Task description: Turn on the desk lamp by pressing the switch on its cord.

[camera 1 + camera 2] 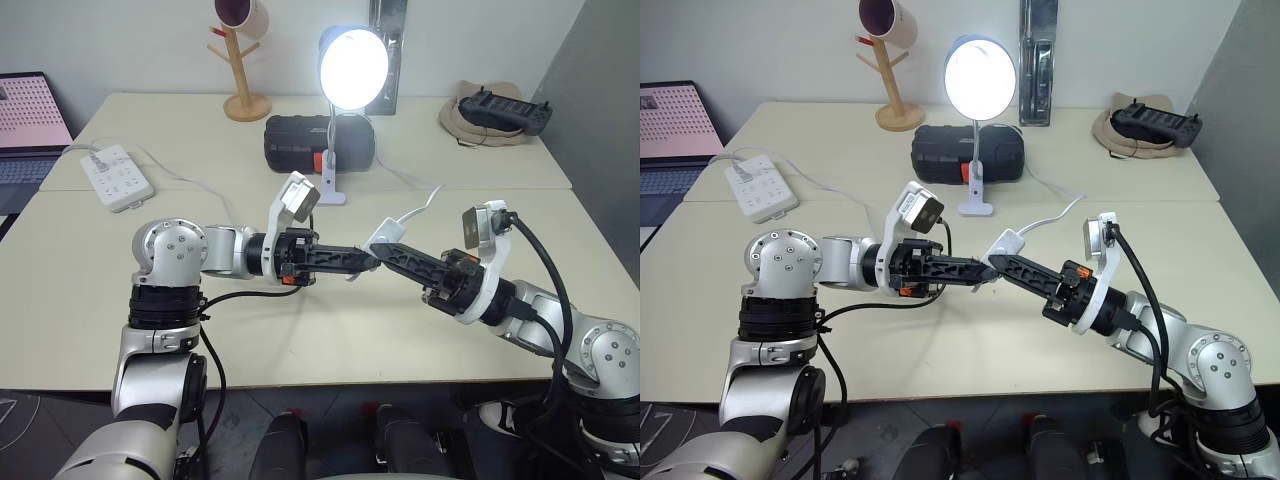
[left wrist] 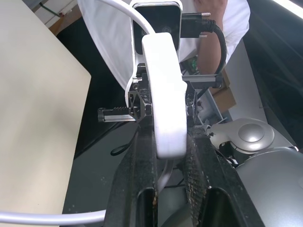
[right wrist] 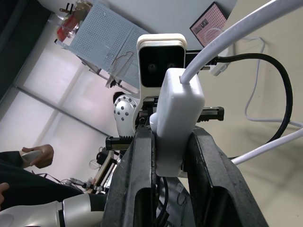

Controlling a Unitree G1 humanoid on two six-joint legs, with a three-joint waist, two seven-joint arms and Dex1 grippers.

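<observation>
The switch, now held above the table's middle, will be set free from my left gripper on the bare table point(image 1: 344, 255) in front of the desk lamp's white base.
The desk lamp point(image 1: 352, 65), blue-shaded with a white stem and base, stands at the back middle of the table, and its globe bulb glows brightly. Its thin white cord point(image 1: 420, 205) runs from the table up to the switch point(image 1: 383, 234), a small white oblong held above the table's middle. My left gripper point(image 1: 370, 262) reaches in from the left and is shut on the switch point(image 2: 163, 94). From the right, my right gripper point(image 1: 384, 250) comes in and is also shut on the switch point(image 3: 177, 123), fingertips meeting the left's.
A black case point(image 1: 318, 143) lies behind the lamp's base. A white power strip point(image 1: 117, 177) and a laptop point(image 1: 30, 125) sit at the left, a wooden mug tree point(image 1: 243, 60) at the back, a hat with a controller point(image 1: 497, 112) back right. A person's hand point(image 3: 38, 155) shows beyond the table.
</observation>
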